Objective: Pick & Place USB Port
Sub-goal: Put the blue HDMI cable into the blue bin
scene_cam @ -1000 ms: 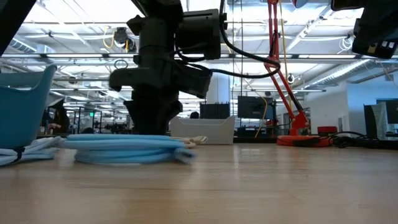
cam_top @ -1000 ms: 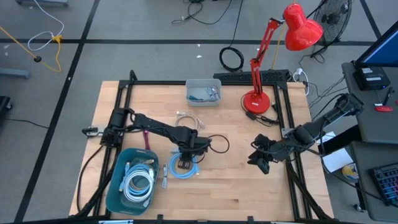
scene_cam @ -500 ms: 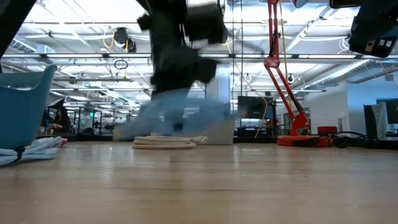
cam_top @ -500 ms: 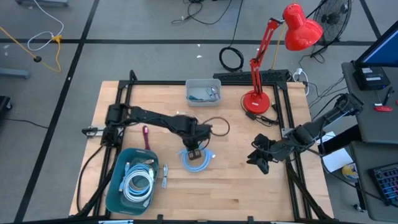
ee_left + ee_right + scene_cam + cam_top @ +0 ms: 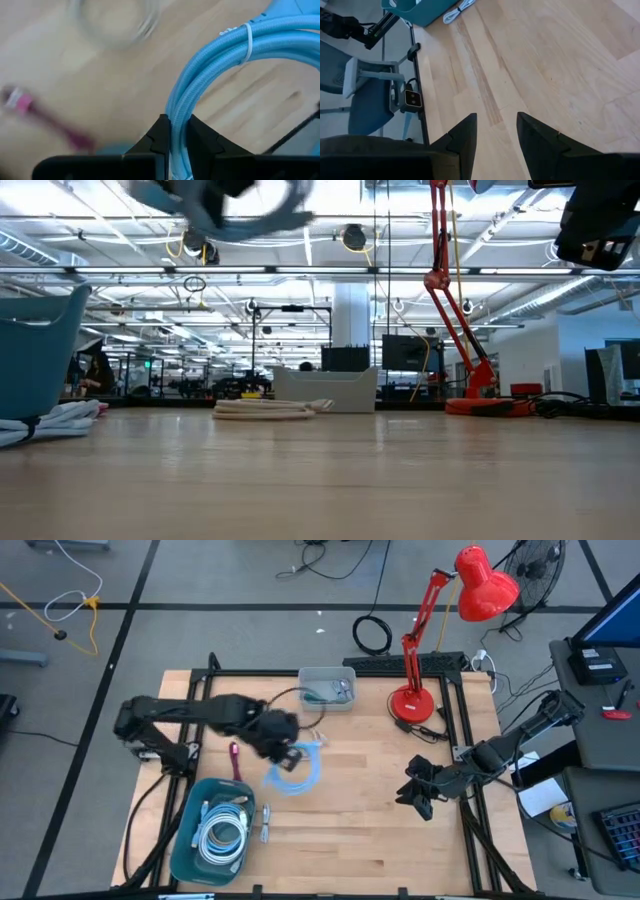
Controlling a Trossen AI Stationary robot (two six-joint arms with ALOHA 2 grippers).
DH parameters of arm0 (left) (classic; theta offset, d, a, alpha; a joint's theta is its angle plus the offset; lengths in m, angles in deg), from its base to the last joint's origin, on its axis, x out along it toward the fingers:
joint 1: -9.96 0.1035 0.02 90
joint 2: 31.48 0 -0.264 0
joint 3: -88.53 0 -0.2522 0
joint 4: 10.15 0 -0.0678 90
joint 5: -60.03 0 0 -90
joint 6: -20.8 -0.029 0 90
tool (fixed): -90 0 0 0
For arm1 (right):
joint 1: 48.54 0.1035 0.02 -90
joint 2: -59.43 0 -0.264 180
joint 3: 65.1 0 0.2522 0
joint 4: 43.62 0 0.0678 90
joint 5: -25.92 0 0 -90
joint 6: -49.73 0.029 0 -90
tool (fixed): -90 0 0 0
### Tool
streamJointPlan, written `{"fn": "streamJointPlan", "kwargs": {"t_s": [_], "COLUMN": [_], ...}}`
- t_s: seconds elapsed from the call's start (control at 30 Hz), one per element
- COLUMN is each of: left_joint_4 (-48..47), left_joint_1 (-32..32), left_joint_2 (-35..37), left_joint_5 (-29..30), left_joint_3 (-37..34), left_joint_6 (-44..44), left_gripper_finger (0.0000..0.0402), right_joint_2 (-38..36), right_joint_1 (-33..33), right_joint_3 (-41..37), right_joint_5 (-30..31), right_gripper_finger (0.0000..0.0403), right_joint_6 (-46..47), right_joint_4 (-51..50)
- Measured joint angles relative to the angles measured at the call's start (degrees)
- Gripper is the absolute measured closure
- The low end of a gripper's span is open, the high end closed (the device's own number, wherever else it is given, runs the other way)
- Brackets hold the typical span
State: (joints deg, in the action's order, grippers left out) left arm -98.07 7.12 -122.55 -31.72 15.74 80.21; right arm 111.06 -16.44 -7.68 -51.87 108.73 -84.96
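My left gripper is holding the light-blue cable coil high above the table, and I should let go of it on top of the white cables in the teal bin [image 5: 224,823].
A light-blue cable coil [image 5: 297,771], bound with a white tie [image 5: 247,43], hangs in the air from my left gripper [image 5: 281,747], which is shut on it above the table's middle-left. The low view shows the blue coil [image 5: 235,202] high above the tabletop. A teal bin [image 5: 188,852] with white cables sits at the near left. A grey tray [image 5: 327,688] stands at the far edge. My right gripper [image 5: 493,134] is open and waits low over the table's right side [image 5: 415,793]. My left gripper pinches the blue coil's bundled strands [image 5: 176,131] between its two fingers, which lie across the bundle. All strands run through the gap together. The coil is lifted clear of the table and its loop extends beyond the fingers.
A white coiled cable [image 5: 270,409] lies on the table in front of the grey tray. A pink-tipped item [image 5: 236,759] lies beside the teal bin, and a small white cable [image 5: 265,823] lies at the bin's right. A red desk lamp [image 5: 412,700] stands at the far right.
My left gripper has lifted the blue coil off the table near the teal bin, swung it briefly toward the right, then carried it high up and back toward the far left. The coil now hangs clear of the table. The right arm has kept still.
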Motion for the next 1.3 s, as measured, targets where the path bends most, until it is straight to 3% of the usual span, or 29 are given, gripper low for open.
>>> {"fn": "streamJointPlan", "kwargs": {"t_s": [0.2,0.53,0.67,1.1,1.3], "left_joint_4": [-16.2,-16.0,-14.1,3.0,5.9], "left_joint_1": [-10.3,-23.5,-27.6,-41.9,-44.6], "left_joint_2": [2.3,2.6,5.8,19.9,22.5], "left_joint_5": [4.2,0.7,-3.5,-4.2,-5.8], "left_joint_3": [-0.1,-8.2,-14.8,-36.0,-42.5], "left_joint_6": [19.1,38.4,45.7,71.3,74.3], "left_gripper_finger": [0.0363,0.0363,0.0363,0.0363,0.0363], "right_joint_2": [0.0,0.0,0.0,0.0,0.0], "right_joint_1": [0.0,-1.6,-1.7,-1.7,-1.7], "right_joint_3": [0.0,0.0,0.0,0.0,0.0], "right_joint_5": [-0.2,-0.3,-0.4,-1.9,-1.9], "right_gripper_finger": [0.0273,0.0273,0.0273,0.0273,0.0273], "right_joint_6": [-1.7,-3.6,-4.0,-4.1,-4.5], "right_joint_4": [0.0,2.8,3.8,4.5,6.2]}}
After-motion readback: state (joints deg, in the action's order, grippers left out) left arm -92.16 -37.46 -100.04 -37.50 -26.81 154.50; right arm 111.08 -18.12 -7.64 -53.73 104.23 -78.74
